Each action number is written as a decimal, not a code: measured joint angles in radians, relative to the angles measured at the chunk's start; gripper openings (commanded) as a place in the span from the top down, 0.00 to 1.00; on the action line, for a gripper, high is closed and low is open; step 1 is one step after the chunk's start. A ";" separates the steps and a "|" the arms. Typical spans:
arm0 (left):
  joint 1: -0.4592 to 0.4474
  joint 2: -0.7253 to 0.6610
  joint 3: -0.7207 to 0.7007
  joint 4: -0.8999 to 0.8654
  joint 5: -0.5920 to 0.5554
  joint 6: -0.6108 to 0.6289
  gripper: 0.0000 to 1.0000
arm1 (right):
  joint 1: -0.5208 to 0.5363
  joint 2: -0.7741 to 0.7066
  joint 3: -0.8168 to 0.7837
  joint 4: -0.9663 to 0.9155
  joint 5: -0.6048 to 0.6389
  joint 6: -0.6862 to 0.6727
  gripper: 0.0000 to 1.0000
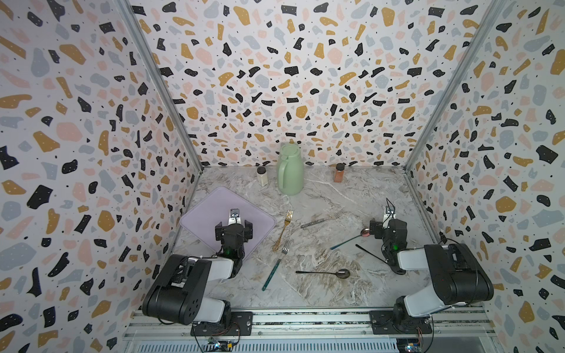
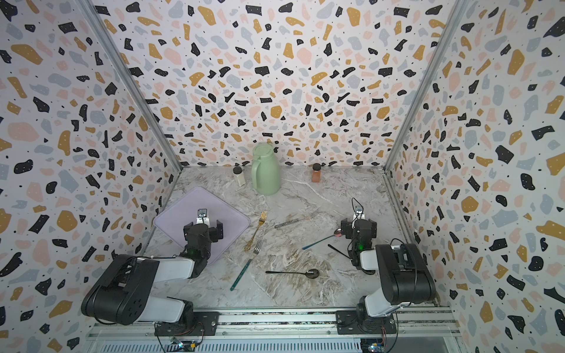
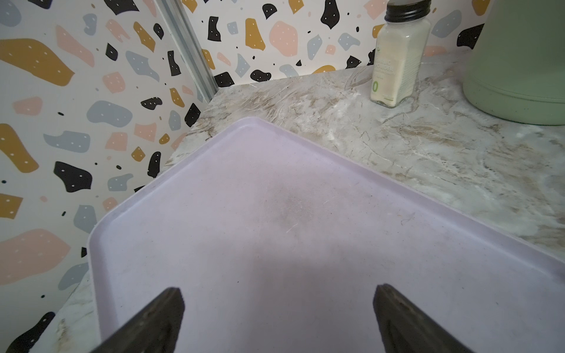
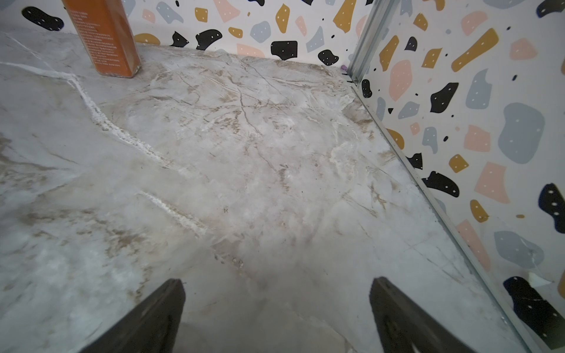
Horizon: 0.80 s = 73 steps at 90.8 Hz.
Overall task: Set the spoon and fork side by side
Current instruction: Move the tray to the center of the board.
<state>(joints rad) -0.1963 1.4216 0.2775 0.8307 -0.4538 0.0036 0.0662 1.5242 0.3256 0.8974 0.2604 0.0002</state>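
Next, I move my left gripper to the lavender tray and close it on the tray's rim (image 1: pixel 252 250) next to the end of the gold fork's handle.
Several utensils lie on the marble table in both top views. A gold fork (image 1: pixel 284 229), a teal-handled fork (image 1: pixel 275 269) and a grey-handled knife (image 1: pixel 319 220) are near the middle. A teal-handled spoon (image 1: pixel 348 240) and a black spoon (image 1: pixel 327 273) lie to the right. A thin black handle (image 1: pixel 370 253) runs under the right arm. My left gripper (image 3: pixel 278 293) hovers open over the lavender tray (image 3: pixel 275 198), holding nothing. Open and empty too, my right gripper (image 4: pixel 276 285) hangs over bare marble, just right of the teal spoon's bowl (image 2: pixel 337 232).
A green jug (image 1: pixel 290 169) stands at the back, with a white spice jar (image 1: pixel 262 176) on its left and an orange spice jar (image 1: pixel 339 173) on its right. Patterned walls close in the left, right and back sides.
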 measured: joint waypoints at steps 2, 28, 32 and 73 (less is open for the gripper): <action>0.000 -0.002 0.000 -0.001 0.000 0.000 0.00 | 0.000 -0.005 0.000 -0.008 0.003 0.000 0.00; -0.001 -0.327 0.140 -0.408 -0.097 -0.160 0.00 | 0.000 -0.264 0.156 -0.407 0.068 0.089 0.00; -0.001 -0.390 0.199 -0.514 -0.133 -0.246 0.00 | 0.000 -0.291 0.209 -0.480 0.075 0.126 0.00; -0.036 -0.376 0.320 -1.077 0.109 -0.511 0.00 | 0.055 -0.317 0.484 -1.062 -0.317 0.528 0.04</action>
<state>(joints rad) -0.2325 1.0454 0.5976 -0.2466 -0.3450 -0.5072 0.1207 1.2072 0.8093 -0.1650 -0.0570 0.5285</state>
